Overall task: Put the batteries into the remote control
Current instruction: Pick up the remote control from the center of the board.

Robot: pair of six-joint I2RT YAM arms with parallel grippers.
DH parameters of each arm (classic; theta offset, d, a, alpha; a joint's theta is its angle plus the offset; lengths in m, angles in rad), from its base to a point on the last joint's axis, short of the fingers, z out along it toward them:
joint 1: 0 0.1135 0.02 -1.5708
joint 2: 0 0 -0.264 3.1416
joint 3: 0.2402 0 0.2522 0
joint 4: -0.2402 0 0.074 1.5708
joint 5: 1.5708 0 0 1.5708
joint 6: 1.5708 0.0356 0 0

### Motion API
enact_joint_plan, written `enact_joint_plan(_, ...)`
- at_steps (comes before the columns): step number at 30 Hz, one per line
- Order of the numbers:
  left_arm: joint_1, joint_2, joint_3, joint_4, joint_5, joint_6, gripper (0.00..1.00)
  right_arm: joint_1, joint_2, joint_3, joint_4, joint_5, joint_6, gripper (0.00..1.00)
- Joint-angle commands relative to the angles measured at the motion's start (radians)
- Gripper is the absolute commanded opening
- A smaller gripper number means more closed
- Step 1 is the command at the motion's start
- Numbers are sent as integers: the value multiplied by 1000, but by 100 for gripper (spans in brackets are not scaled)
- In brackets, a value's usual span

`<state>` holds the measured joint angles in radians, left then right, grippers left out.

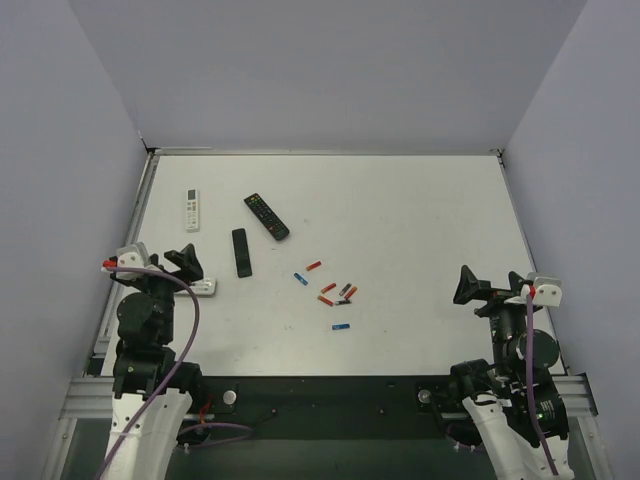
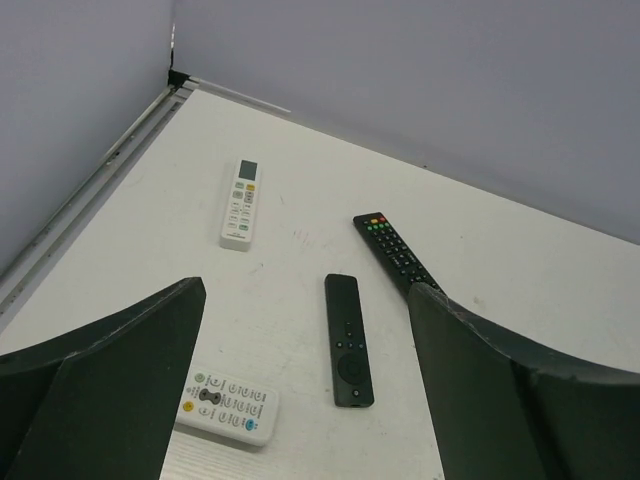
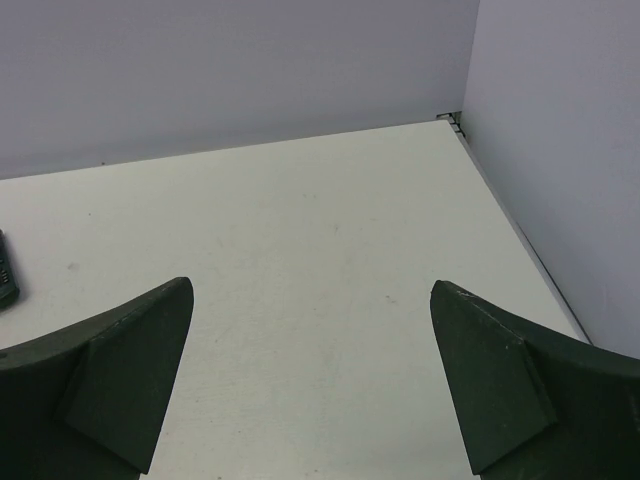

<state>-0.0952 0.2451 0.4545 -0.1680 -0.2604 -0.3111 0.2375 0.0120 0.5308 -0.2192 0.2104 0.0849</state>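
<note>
My left gripper needs to close across the slim black remote control at its round pad (image 1: pixel 243 262) (image 2: pixel 351 358), which is the black remote control's end nearer the small white remote.
The slim black remote control (image 1: pixel 241 252) lies flat on the white table, left of centre. In the left wrist view (image 2: pixel 348 338) its face is up, with a round pad and a few small buttons. Several batteries, mostly red-orange (image 1: pixel 327 288) and some blue (image 1: pixel 341 326), lie scattered near the table's middle, right of the remote. My left gripper (image 1: pixel 186 264) (image 2: pixel 308 292) is open and empty, hovering near the left front, short of the remote. My right gripper (image 1: pixel 470 285) (image 3: pixel 311 286) is open and empty at the right front, far from the batteries.
A black remote with coloured buttons (image 1: pixel 266 216) (image 2: pixel 395 250) lies behind the slim one. A long white remote (image 1: pixel 192 209) (image 2: pixel 240 203) lies at the far left. A small white remote (image 1: pixel 203 287) (image 2: pixel 225 405) lies just under my left gripper. Walls enclose the table (image 1: pixel 420 220).
</note>
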Motion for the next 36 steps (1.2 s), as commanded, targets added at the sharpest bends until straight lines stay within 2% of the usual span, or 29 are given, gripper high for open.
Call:
enact_joint_plan(1, 9, 59, 46, 7, 16, -13, 94, 8, -87, 0, 35, 3, -4, 100)
enact_joint_plan(8, 8, 167, 56, -14, 50, -131, 94, 23, -103, -9, 34, 23, 10, 100)
enact_joint_plan(23, -21, 902, 389, -243, 171, -206, 95, 46, -122, -18, 34, 18, 7, 100)
enact_joint_plan(27, -109, 1106, 539, -320, 72, -201, 95, 46, -129, -22, 34, 17, 3, 100)
enact_joint_plan(28, -156, 1137, 564, -335, 6, -191, 95, 48, -129, -22, 34, 18, 1, 100)
enact_joint_plan(31, -207, 1246, 628, -350, -84, -180, 95, 49, -126, -22, 30, 15, 3, 100)
enact_joint_plan(36, -215, 1394, 674, -349, -94, -187, 94, 52, -121, -23, 29, 14, -2, 100)
